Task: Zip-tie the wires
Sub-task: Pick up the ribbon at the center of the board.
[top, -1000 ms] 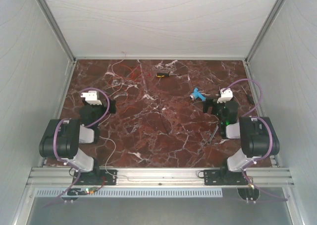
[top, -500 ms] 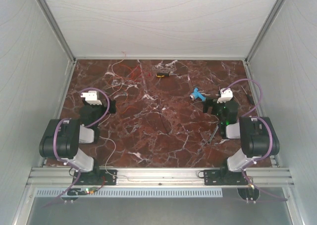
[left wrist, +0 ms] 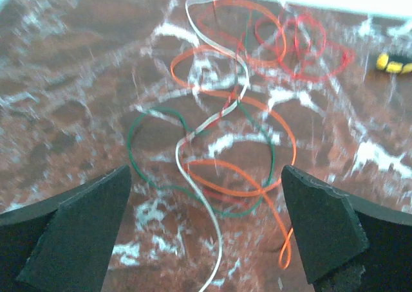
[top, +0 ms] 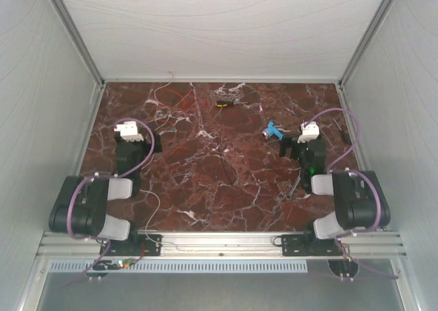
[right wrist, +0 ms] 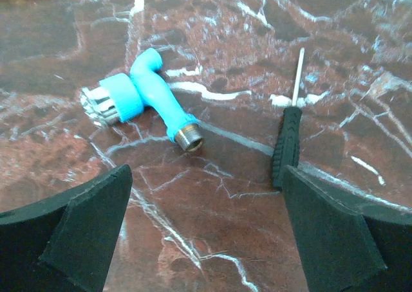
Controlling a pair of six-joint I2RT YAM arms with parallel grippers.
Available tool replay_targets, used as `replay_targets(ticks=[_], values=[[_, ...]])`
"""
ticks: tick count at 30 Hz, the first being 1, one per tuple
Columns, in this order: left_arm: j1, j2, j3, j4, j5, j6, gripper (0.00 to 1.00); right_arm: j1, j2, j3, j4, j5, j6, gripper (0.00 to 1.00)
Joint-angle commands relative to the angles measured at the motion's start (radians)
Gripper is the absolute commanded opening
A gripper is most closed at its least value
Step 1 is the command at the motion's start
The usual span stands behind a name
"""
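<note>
I should next move my right gripper to the near end (top: 231, 181) of the thin black zip tie in the middle of the table and close it there.
The wires (left wrist: 225, 118) lie in loose orange, red, white and green loops on the marble, just ahead of my left gripper (left wrist: 205, 176). That gripper is open and empty, and a white strand runs between its fingers. In the top view the wires (top: 174, 100) are at the far left, beyond the left gripper (top: 153, 144). My right gripper (right wrist: 206, 176) is open and empty over bare marble; in the top view it (top: 287, 142) is at the right. I cannot make out the zip tie for certain; a faint thin dark line (top: 224, 166) crosses mid-table.
A blue pipe fitting (right wrist: 151, 96) and a black-handled screwdriver (right wrist: 286, 144) lie ahead of the right gripper. The fitting (top: 272, 129) also shows from above. A black-and-yellow tool (top: 224, 104) lies at the far middle and shows in the left wrist view (left wrist: 394, 62). White walls enclose the table.
Both arms have shifted a little: the left wrist moved slightly away from me toward the wires, and the right arm's base link swung slightly. Nothing on the table moved.
</note>
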Motion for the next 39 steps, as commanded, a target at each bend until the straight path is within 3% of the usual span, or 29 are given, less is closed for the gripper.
replay_targets(ticks=[1,6,10,11,15,19,22,30,39], values=[[-0.024,-0.199,0.130,-0.256,-0.191,-0.077,1.00,0.046,-0.206,0.102,-0.251,0.089,-0.018,0.98],[-0.023,-0.360,0.324,-0.723,-0.146,-0.266,1.00,0.093,-0.395,0.334,-0.645,0.090,0.068,0.98],[-0.013,-0.454,0.493,-1.094,-0.218,-0.486,1.00,0.096,-0.446,0.538,-0.912,-0.009,0.187,0.98],[0.006,-0.481,0.522,-1.165,-0.204,-0.533,1.00,0.094,-0.454,0.564,-0.934,-0.061,0.231,0.98],[0.138,-0.604,0.543,-1.257,0.102,-0.538,1.00,0.088,-0.476,0.595,-1.019,-0.187,0.484,0.98],[0.168,-0.691,0.563,-1.412,0.174,-0.475,1.00,0.082,-0.470,0.547,-0.961,-0.401,0.521,0.98],[0.168,-0.714,0.575,-1.525,0.197,-0.410,1.00,0.121,-0.447,0.525,-0.965,-0.463,0.525,0.98],[0.167,-0.762,0.516,-1.671,0.264,-0.411,1.00,0.463,-0.359,0.536,-1.122,-0.135,0.409,0.97],[0.164,-0.854,0.428,-1.613,0.324,-0.422,1.00,0.731,-0.082,0.616,-1.244,0.149,0.375,0.77]])
